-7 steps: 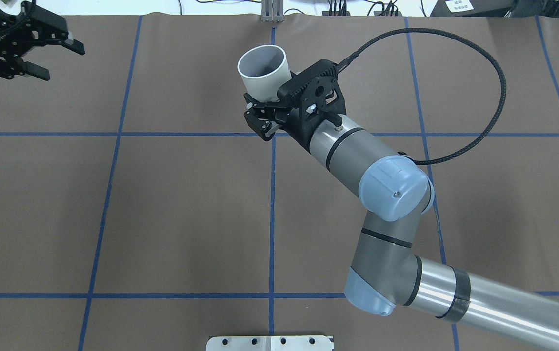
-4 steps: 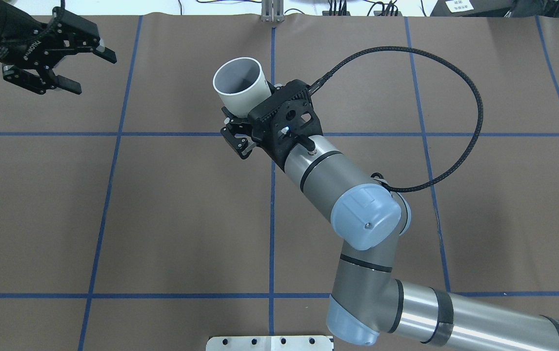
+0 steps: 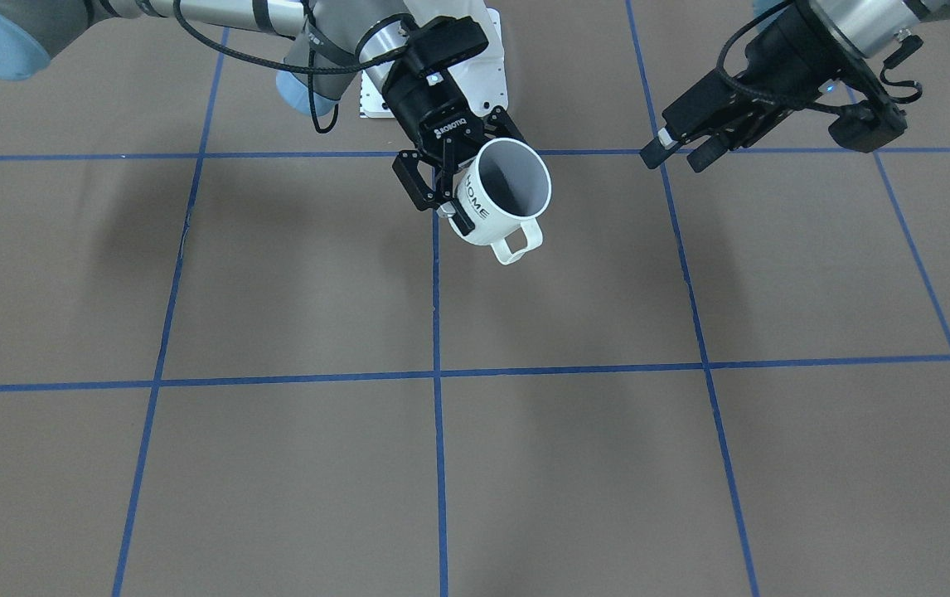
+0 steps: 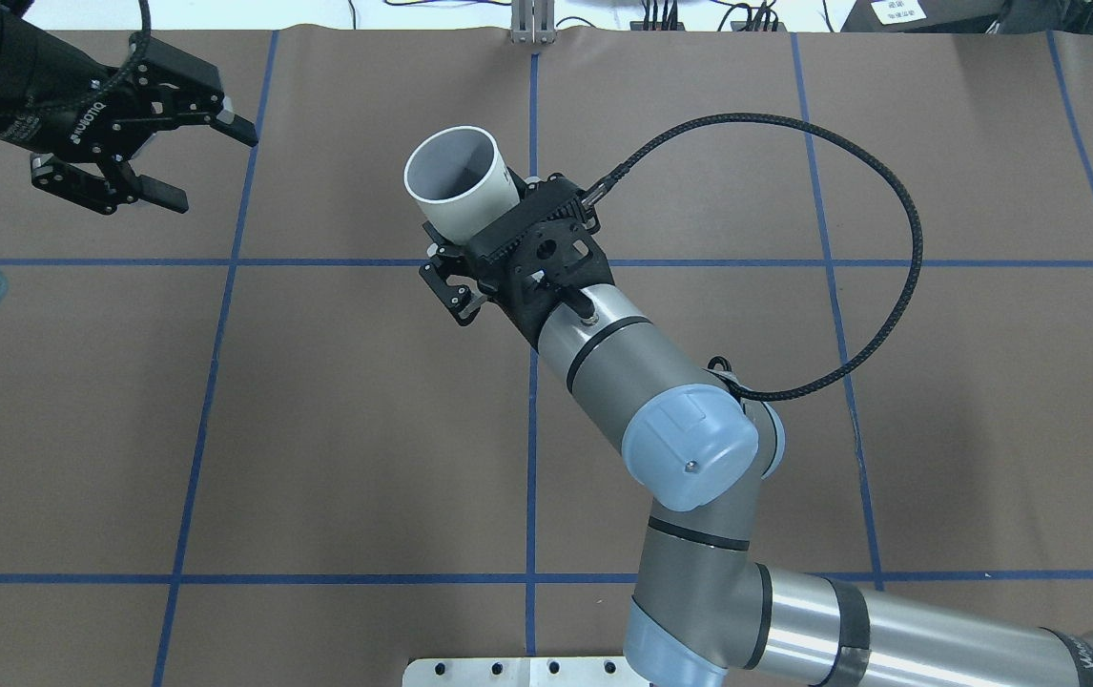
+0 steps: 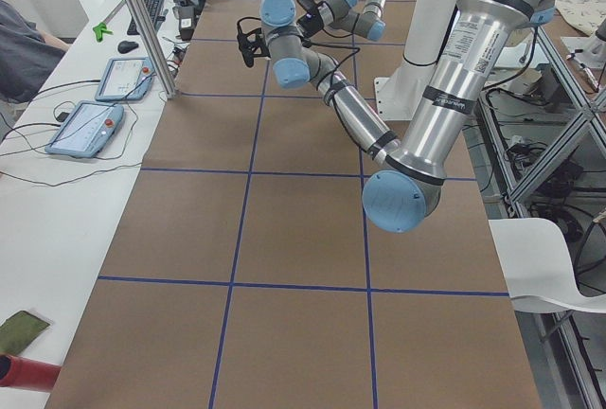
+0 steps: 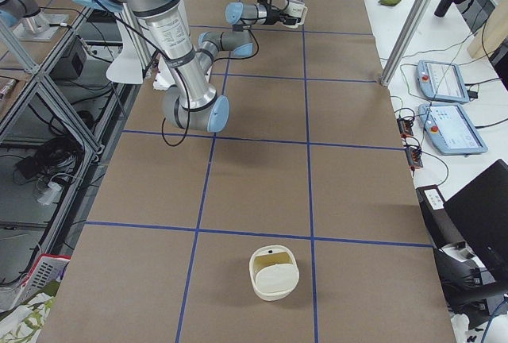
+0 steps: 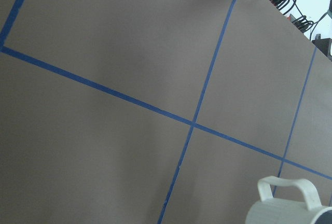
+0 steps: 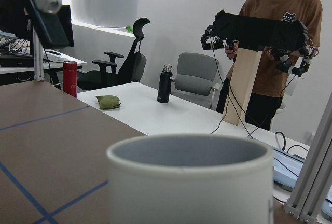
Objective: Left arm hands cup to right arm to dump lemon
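Note:
Next, my left gripper grips the cup's rim (image 3: 541, 155) on its nearest side, one finger inside the white cup, clear of the cup's handle.
My right gripper (image 4: 478, 236) (image 3: 465, 178) is shut on the lower body of the cup (image 4: 456, 181) (image 3: 508, 195). The cup is a white mug with black "HOME" lettering, held above the table's middle. It is tilted, its mouth facing up and away from the robot and its handle (image 3: 516, 245) on the far side. The grey inside shows no lemon; the lemon is hidden or out of view. My left gripper (image 4: 206, 164) (image 3: 674, 157) hovers open and empty, well apart from the cup on its left. The left wrist view catches the cup (image 7: 290, 206) at its lower right corner.
The brown table mat (image 4: 318, 420) carries a grid of blue tape. A white bowl-like container (image 6: 274, 271) stands near the table's right end. The metal base plate (image 4: 527, 671) sits at the robot's edge. A person (image 8: 280, 37) stands beyond the table.
The right arm has carried the cup leftward, toward the left arm. The left gripper has moved in to the right, still open.

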